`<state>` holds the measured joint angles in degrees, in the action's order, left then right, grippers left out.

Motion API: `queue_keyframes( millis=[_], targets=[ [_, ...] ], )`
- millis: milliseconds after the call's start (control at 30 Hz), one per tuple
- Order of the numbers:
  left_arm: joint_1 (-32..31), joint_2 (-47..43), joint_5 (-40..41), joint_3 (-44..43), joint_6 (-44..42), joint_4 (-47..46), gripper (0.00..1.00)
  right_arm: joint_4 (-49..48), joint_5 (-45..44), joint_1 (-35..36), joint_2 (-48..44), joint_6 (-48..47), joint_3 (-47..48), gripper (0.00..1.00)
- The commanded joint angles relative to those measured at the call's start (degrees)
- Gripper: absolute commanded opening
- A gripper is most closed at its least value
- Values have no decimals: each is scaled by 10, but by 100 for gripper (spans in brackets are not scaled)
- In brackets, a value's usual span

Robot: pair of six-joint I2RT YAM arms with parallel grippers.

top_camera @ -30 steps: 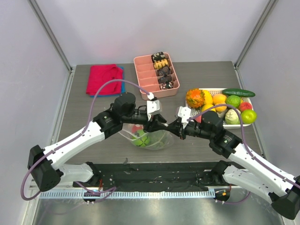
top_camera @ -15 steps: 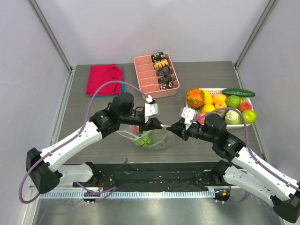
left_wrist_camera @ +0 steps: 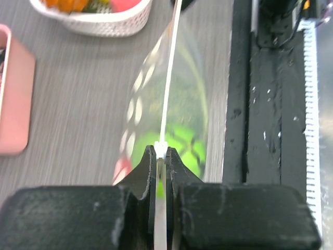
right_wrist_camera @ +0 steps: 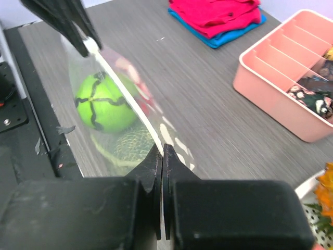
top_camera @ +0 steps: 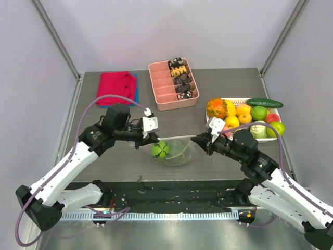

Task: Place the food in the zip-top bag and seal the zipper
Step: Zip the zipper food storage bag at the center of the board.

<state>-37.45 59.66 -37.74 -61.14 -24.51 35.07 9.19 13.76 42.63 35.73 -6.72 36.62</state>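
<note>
The fingers of my left gripper are going to release the white slider knob at the zipper's end [top_camera: 140, 141] that is farthest away from my right gripper.
The clear dotted zip-top bag [top_camera: 177, 152] hangs between my two grippers near the table's front edge. Its zipper [top_camera: 176, 137] is stretched taut as a thin white line. My left gripper [top_camera: 155, 138] is shut on the white slider knob [left_wrist_camera: 162, 150] at the strip's left end. My right gripper [top_camera: 196, 139] is shut on the strip's right end [right_wrist_camera: 156, 138]. Inside the bag I see the round bright green fruit [right_wrist_camera: 101, 101], the yellow-green netted fruit [right_wrist_camera: 127, 147] below it and a bit of the red fruit [right_wrist_camera: 143, 94] behind.
A white basket [top_camera: 276, 111] of toy fruit and vegetables stands at the right. A pink tray [top_camera: 161, 91] with small rolled patterned cloths and a red cloth [top_camera: 115, 87] lie at the back. The black base rail [top_camera: 171, 192] runs just in front of the bag.
My left gripper has slid left along the zipper with the slider knob, away from my right gripper. The right gripper has kept hold of its end. The strip is now straight and taut.
</note>
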Motion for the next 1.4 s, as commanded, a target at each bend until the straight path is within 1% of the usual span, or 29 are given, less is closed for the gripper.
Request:
queue_keyframes(
  millis=[0,133,267,400,600,833,867,900,933,967,1000,1033,1067,1133,1167,1200,1267,1333,1367],
  targets=[
    [33,-42,54,-6,-50,102,0,-1,-87,-4,-26,17,6,1],
    [53,-64,85,1,-63,124,0,15,-100,-4,-38,15,1,1],
    [89,-74,85,-1,-76,146,0,28,-124,-4,-48,5,-5,1],
    [109,-85,93,8,-91,163,0,36,-135,-4,-54,-2,-9,1],
    [113,-96,146,9,-92,178,0,40,-135,-4,-52,-3,-7,1],
    [115,-100,161,16,-78,185,0,36,-134,-4,-36,-6,-1,1],
    [115,-100,159,15,-74,185,1,36,-131,-4,-35,-7,-1,1],
    [114,-99,152,13,-66,182,4,36,-124,-4,-33,-7,1,1],
    [114,-97,125,9,-56,181,10,34,-110,-4,-31,-6,1,1],
    [115,-96,104,0,-51,180,30,31,-100,-4,-30,-5,2,1],
    [115,-95,87,-7,-41,177,41,28,-91,-4,-26,-5,4,1],
    [115,-89,70,-14,-29,158,50,27,-81,-4,-22,-5,5,1],
    [114,-85,37,-27,4,144,63,24,-64,-4,-21,-7,6,1],
    [110,-74,11,-35,37,100,71,19,-50,-4,-12,-7,7,1],
    [105,-54,7,-40,65,86,76,18,-45,-4,-9,-4,7,1],
    [86,-42,6,-49,73,83,79,18,-44,-4,-6,-4,10,1],
    [61,-12,21,-53,91,67,81,18,-42,-4,-1,-4,12,1],
    [22,-2,29,-42,104,42,81,18,-43,-4,0,-5,13,1],
    [8,6,35,-37,113,14,81,17,-42,-4,0,-4,13,1]
  ],
)
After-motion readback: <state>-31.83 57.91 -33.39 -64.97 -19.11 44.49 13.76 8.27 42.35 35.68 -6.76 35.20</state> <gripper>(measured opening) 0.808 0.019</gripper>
